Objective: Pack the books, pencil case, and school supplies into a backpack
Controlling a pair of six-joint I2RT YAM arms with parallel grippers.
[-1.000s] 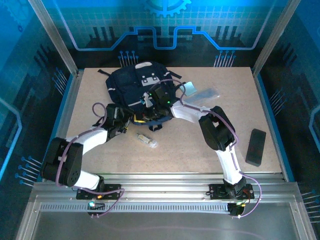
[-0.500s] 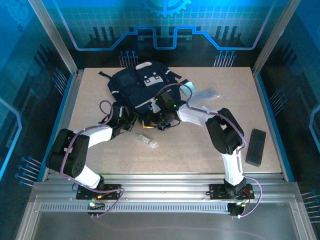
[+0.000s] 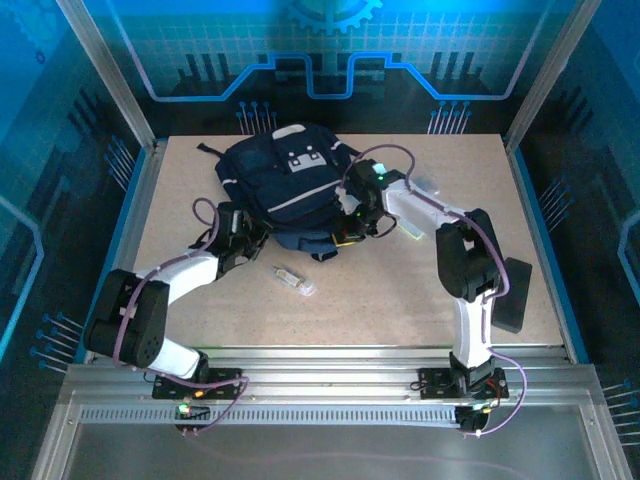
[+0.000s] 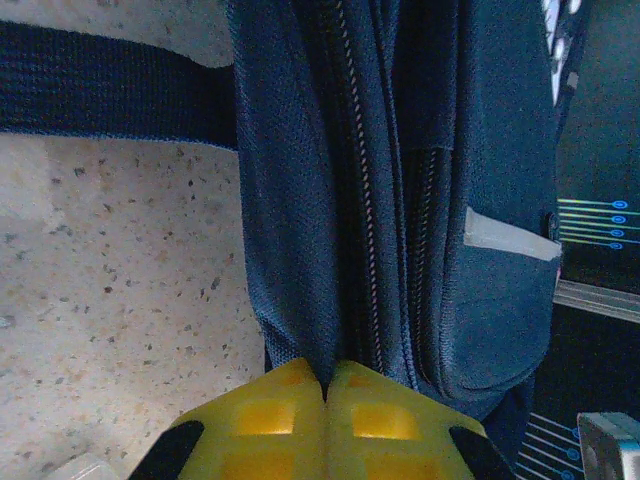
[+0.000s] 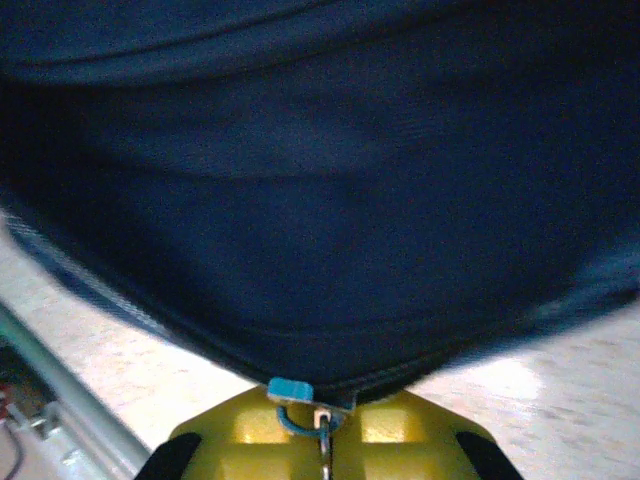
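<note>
The fold beside the zip is pinched by only my left gripper's fingertips, so that gripper should open and grab the backpack's side (image 4: 296, 300) deeper before my right gripper pulls the zip.
The navy backpack (image 3: 280, 185) lies at the back of the table, its pale stripe facing up. My left gripper (image 3: 250, 236) is at its near left corner, shut on a fold of the backpack's fabric (image 4: 300, 250) beside the zip; the yellow fingers (image 4: 270, 410) meet on it. My right gripper (image 3: 350, 222) is at the near right edge, shut on the zipper pull (image 5: 322, 425) under a small blue tab (image 5: 290, 388). The clear tube (image 3: 293, 280) lies on the table in front. The pencil case (image 3: 428, 183) peeks out behind my right arm. The books are out of view.
A black flat oblong (image 3: 514, 292) lies at the right, partly behind my right arm. A black strap (image 4: 110, 90) runs across the speckled tabletop (image 3: 200, 170) left of the backpack. Metal frame posts (image 3: 110, 80) and a rail fence the table.
My left gripper has shut on the backpack's fabric. My right gripper has moved right along the backpack's near edge with the zipper pull.
</note>
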